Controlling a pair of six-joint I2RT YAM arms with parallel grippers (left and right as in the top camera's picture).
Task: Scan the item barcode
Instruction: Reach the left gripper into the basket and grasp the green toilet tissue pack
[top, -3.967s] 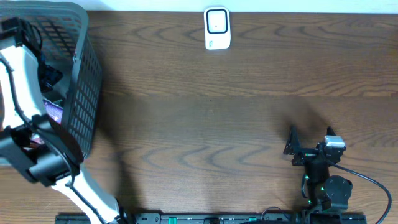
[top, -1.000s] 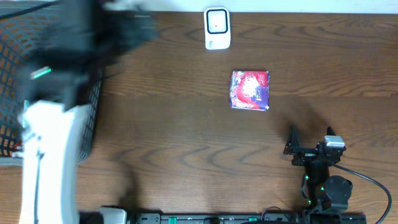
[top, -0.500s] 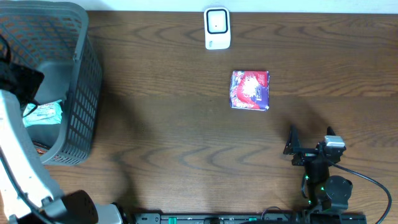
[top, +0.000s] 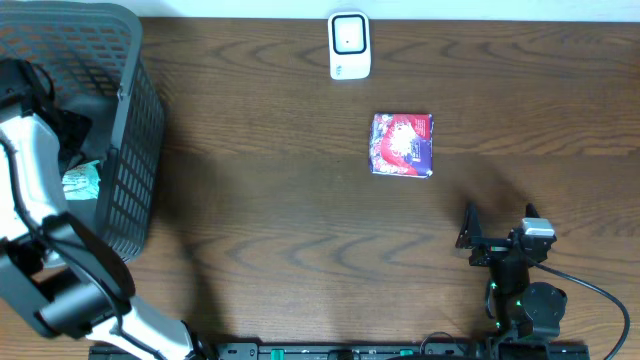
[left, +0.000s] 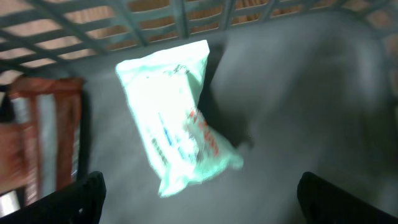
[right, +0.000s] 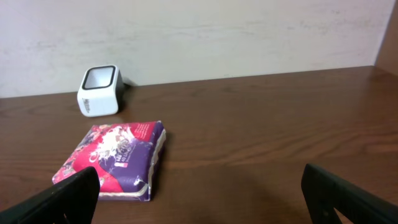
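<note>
The pale green packet is in the grey basket. My left gripper will go down to it next and close around that packet's middle (top: 82, 181) (left: 178, 127).
A purple and red packet (top: 402, 144) lies flat on the table, below the white scanner (top: 349, 45) at the far edge. The right wrist view shows the packet (right: 115, 158) ahead to the left and the scanner (right: 99, 90) behind it. My right gripper (top: 498, 215) rests open near the front edge, apart from the packet; nothing sits between its fingers (right: 202, 193). My left gripper (left: 199, 190) hangs open inside the grey basket (top: 140, 170), just above a pale green packet (left: 177, 118), touching nothing.
An orange-brown packet (left: 43, 143) lies on the basket floor left of the green one (top: 80, 180). The basket's slatted wall (left: 186, 15) stands close behind them. Cables and the arm bases run along the table's front edge (top: 350, 352).
The purple packet, absent from the table four seconds ago, now lies there and has stayed still for the last second. My left arm has swung back down into the basket. The right arm is unmoved.
</note>
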